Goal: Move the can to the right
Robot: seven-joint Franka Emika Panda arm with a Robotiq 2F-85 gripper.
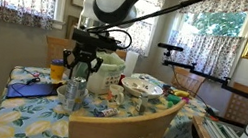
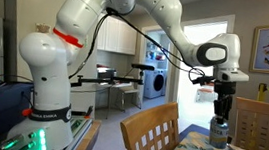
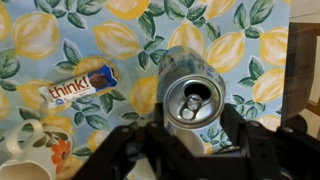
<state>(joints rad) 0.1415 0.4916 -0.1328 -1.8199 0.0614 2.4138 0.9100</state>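
I will bring the silver can, now upright near the table's corner, to the lemon-print tablecloth (image 1: 100,98) (image 3: 108,110) and let go of it there with my gripper, close beside the think! bar.
A silver can (image 3: 195,100) with an opened pull-tab top is held upright above the lemon-print tablecloth (image 3: 120,40). In the wrist view my gripper (image 3: 193,118) straddles it, with a black finger pressed against each side of the can. In both exterior views the gripper (image 1: 80,72) (image 2: 221,112) points straight down over the can (image 1: 71,94) (image 2: 219,132) near the table's corner. The can's base is clear of the cloth.
A think! bar (image 3: 78,85) lies left of the can and a white mug (image 3: 20,140) sits lower left. An orange cup (image 1: 56,70), a pale jug (image 1: 110,75) and a bowl (image 1: 142,84) crowd the table. Wooden chairs (image 1: 118,134) (image 2: 153,137) stand close by.
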